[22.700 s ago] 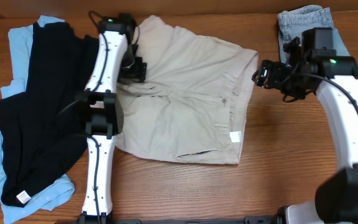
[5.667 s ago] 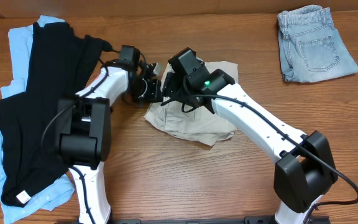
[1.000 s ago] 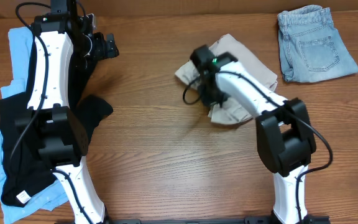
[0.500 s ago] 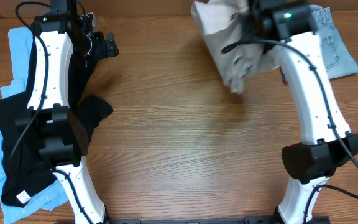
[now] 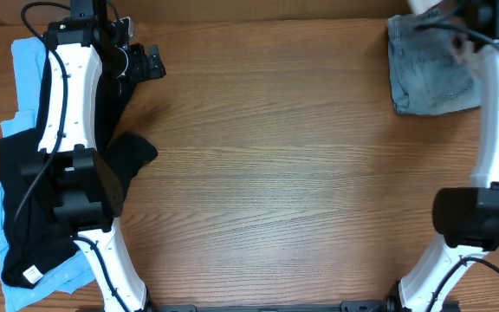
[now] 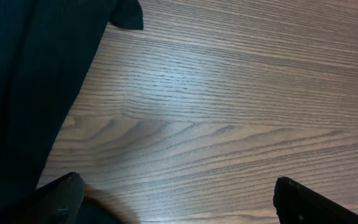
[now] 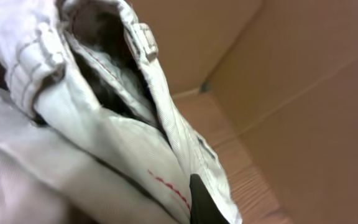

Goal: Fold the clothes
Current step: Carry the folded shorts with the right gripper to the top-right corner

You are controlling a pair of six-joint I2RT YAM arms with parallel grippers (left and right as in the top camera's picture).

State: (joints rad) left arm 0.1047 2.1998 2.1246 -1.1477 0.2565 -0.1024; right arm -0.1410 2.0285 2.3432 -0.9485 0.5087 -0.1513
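Note:
My right gripper is going to let go of the beige shorts on top of the folded pale denim piece (image 5: 437,74).
The beige khaki shorts (image 7: 98,143) hang bunched in my right gripper (image 5: 463,16), which is shut on them; one dark finger (image 7: 199,198) presses into the fabric. In the overhead view only a pale corner of the shorts (image 5: 423,5) shows at the top edge, above the folded pale denim piece (image 5: 431,74). My left gripper (image 5: 150,62) stands open and empty over bare wood at the back left, beside the black garment (image 5: 55,182), which lies on the light-blue one (image 5: 24,69). The black garment's edge (image 6: 30,81) fills the left of the left wrist view.
A brown cardboard wall (image 7: 303,93) rises behind the held shorts at the table's far right. The wooden table (image 5: 275,173) runs between the two arms. The left arm (image 5: 68,104) reaches over the black garment.
My right arm has lifted the khaki shorts off the table's middle and swung them up to the far right corner, above the denim. The left arm has moved up and a little aside.

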